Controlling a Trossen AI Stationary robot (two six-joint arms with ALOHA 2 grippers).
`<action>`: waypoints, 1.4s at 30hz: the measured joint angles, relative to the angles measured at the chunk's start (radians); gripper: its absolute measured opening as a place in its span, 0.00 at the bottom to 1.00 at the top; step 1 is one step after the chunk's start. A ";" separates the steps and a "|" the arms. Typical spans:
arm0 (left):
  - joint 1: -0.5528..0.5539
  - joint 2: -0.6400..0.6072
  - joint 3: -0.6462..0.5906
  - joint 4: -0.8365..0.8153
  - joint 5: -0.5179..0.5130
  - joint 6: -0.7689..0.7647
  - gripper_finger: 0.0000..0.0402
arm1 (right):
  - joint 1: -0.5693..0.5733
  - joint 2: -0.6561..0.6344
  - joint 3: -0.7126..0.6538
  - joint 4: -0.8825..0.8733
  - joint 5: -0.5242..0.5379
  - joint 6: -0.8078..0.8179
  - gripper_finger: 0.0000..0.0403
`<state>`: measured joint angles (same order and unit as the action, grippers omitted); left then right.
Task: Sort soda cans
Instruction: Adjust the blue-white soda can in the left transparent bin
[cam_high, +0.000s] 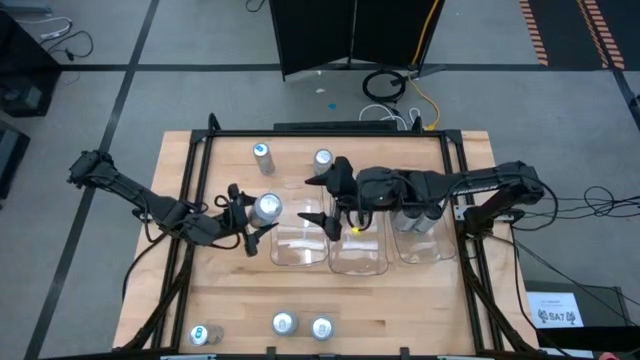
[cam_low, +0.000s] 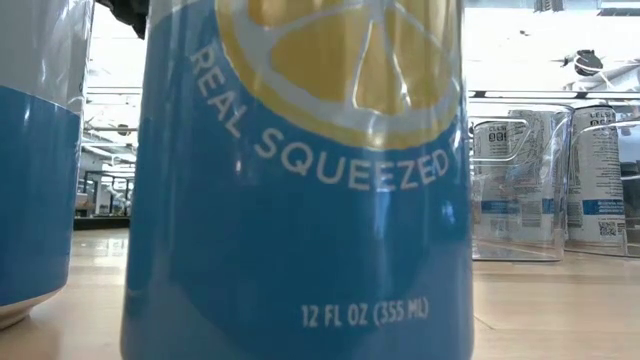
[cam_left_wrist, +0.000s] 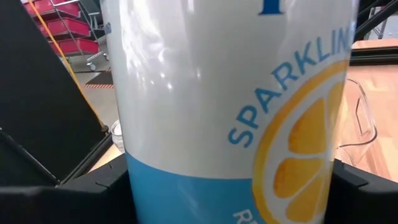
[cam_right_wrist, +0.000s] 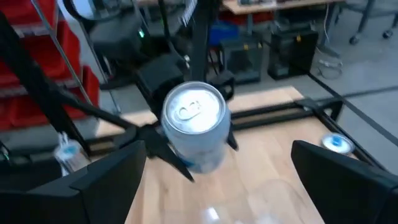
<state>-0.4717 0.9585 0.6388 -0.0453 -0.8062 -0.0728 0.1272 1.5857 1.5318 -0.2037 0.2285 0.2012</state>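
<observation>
I should close my right gripper on the upper sides (cam_high: 269, 205) (cam_right_wrist: 196, 128) of the white-and-blue soda can, close to its silver top, while my left gripper holds the can lower down.
A white-and-blue soda can (cam_high: 266, 208) with a lemon print (cam_left_wrist: 298, 155) is upright left of the table's middle, with my left gripper (cam_high: 258, 218) shut on it. My right gripper (cam_high: 326, 200) hovers open just right of it, its fingers (cam_right_wrist: 93, 180) wide apart with nothing between them; its wrist view looks down on the held can (cam_right_wrist: 193, 121). Two cans (cam_high: 262, 155) (cam_high: 322, 160) stand near the far edge. Three cans (cam_high: 283, 323) stand on their bases at the near edge, and one (cam_low: 300, 200) fills the low view. My left gripper pinches the can's side wall (cam_left_wrist: 155, 186) between its two fingers (cam_left_wrist: 93, 190), low on the body. The fingers come nearly level from the table's left. The can stays upright, its silver top up, and appears lifted clear of the table.
Three clear plastic trays (cam_high: 300, 250) (cam_high: 358, 258) (cam_high: 428, 245) stand in a row right of the middle. The rightmost holds several cans (cam_high: 415, 215), which also show in the low view (cam_low: 540, 180). Black frame rails (cam_high: 190, 200) run along the table's sides.
</observation>
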 joint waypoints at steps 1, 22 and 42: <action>0.000 0.000 0.000 0.000 0.000 0.000 0.79 | -0.003 0.017 0.041 -0.055 -0.002 -0.007 0.98; 0.000 0.003 0.000 -0.008 0.000 -0.001 0.79 | -0.058 0.475 0.763 -0.622 -0.152 -0.191 0.98; 0.000 0.004 0.000 -0.014 0.037 -0.027 0.79 | -0.054 0.553 0.763 -0.503 -0.176 -0.187 0.88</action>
<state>-0.4717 0.9627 0.6392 -0.0592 -0.7692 -0.1001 0.0734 2.1391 2.2944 -0.7065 0.0521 0.0143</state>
